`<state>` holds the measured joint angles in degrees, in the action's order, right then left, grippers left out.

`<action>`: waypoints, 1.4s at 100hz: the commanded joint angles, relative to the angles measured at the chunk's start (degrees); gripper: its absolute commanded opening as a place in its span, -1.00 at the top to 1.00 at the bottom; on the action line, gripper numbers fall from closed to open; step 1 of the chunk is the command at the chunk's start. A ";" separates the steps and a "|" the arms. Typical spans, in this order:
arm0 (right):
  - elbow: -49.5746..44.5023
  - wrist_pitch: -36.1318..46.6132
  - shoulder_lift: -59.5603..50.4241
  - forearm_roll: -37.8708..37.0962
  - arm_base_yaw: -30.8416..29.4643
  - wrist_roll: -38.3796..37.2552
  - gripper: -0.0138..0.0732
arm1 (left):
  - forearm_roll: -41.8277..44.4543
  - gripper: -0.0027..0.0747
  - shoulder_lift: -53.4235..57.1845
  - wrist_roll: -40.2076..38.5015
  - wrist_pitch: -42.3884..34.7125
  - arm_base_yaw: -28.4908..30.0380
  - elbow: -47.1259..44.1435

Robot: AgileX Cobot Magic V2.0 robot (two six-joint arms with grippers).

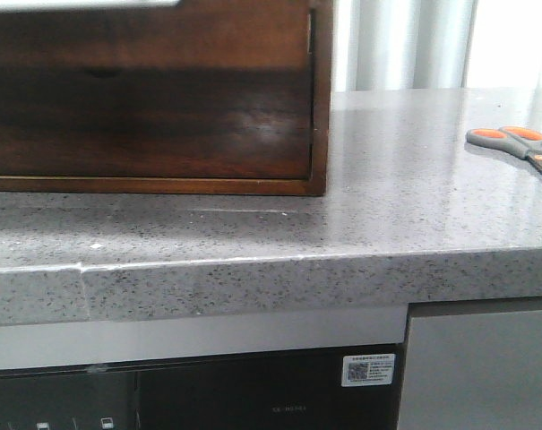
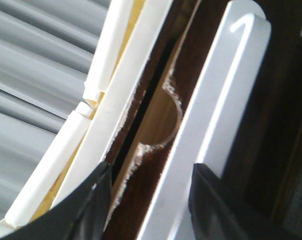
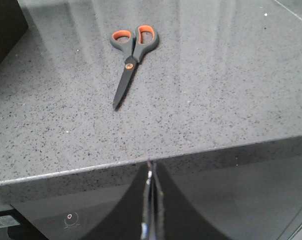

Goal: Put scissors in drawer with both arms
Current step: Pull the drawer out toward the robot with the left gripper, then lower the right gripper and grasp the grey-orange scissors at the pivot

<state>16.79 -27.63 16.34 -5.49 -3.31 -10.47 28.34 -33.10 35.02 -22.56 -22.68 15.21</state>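
Note:
The robot's right gripper should close on the base of the scissors' handles [image 1: 529, 151] [image 3: 131, 60], where the two grey handles join next to the orange screw.
The scissors [image 1: 512, 141] lie flat on the grey counter at the far right, grey handles with orange lining, blades running off the right edge. In the right wrist view the scissors [image 3: 132, 56] lie closed, well beyond my right gripper [image 3: 151, 172], which is shut and empty, out in front of the counter's front edge. The drawer [image 1: 163, 125] is the glossy reddish-brown front in the dark cabinet at the back left, pulled open. My left gripper [image 2: 151, 200] is open and empty, close against a wooden front with a semicircular notch [image 2: 165, 117]. Neither gripper shows in the front view.
The speckled grey counter [image 1: 378, 206] carries the cabinet [image 1: 319, 107] and ends in a thick front edge. White slats [image 2: 225, 100] and a pale frame [image 2: 126, 75] flank the notch. A dark appliance front [image 1: 253, 394] sits below the counter.

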 commanded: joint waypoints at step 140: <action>65.23 -23.70 79.95 -0.51 3.56 1.83 -0.13 | -2.15 0.03 21.24 -26.59 -2.95 0.06 2.00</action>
<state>77.46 -51.44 95.92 -5.49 0.18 -9.52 27.91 -11.23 9.19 -23.50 -22.68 15.21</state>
